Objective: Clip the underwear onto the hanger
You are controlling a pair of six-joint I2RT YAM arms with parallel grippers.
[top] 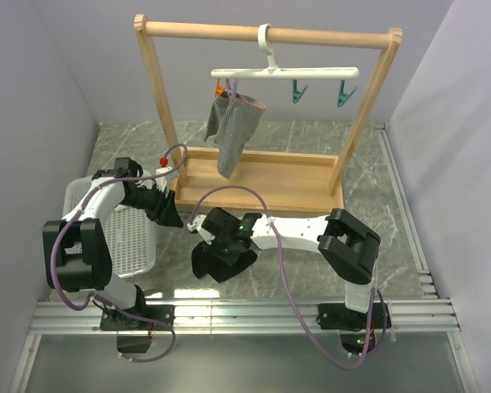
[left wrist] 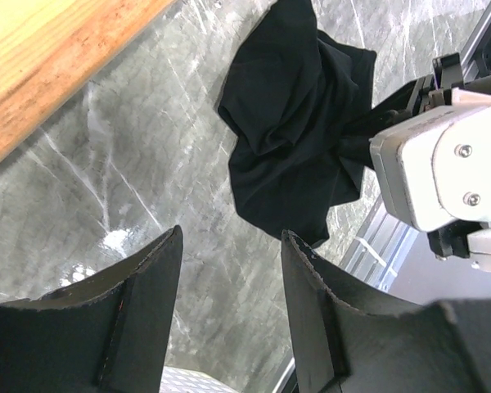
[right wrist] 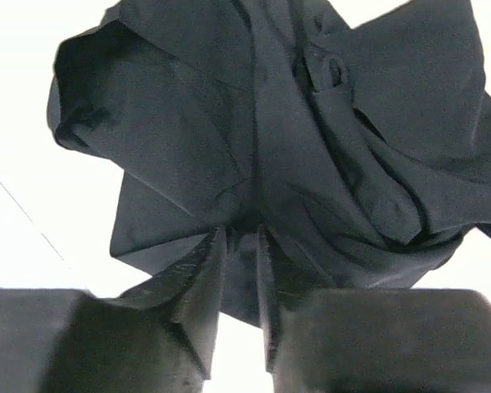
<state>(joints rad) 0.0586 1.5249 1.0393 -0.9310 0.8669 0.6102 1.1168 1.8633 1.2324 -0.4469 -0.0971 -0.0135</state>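
My right gripper will open, as the black underwear is bunched under its hold. Then both grippers should take the underwear's opposite sides (top: 200,260) and stretch the underwear before clipping.
The black underwear (right wrist: 254,131) lies bunched on the marble table, low in the middle of the top view (top: 209,264), and also shows in the left wrist view (left wrist: 295,139). My right gripper (right wrist: 239,239) is shut on a fold of it, seen from above (top: 221,246). My left gripper (left wrist: 229,246) is open and empty, a short way left of the underwear (top: 173,214). The white hanger (top: 284,72) hangs by its hook on the wooden rack's top rail, with teal clips (top: 299,93) free and an orange clip (top: 221,85) beside a grey striped garment (top: 233,123).
The wooden frame rack (top: 262,176) stands across the back of the table; its base edge shows in the left wrist view (left wrist: 57,74). A white slatted basket (top: 131,237) sits at the left under my left arm. An aluminium rail (top: 245,311) runs along the near edge.
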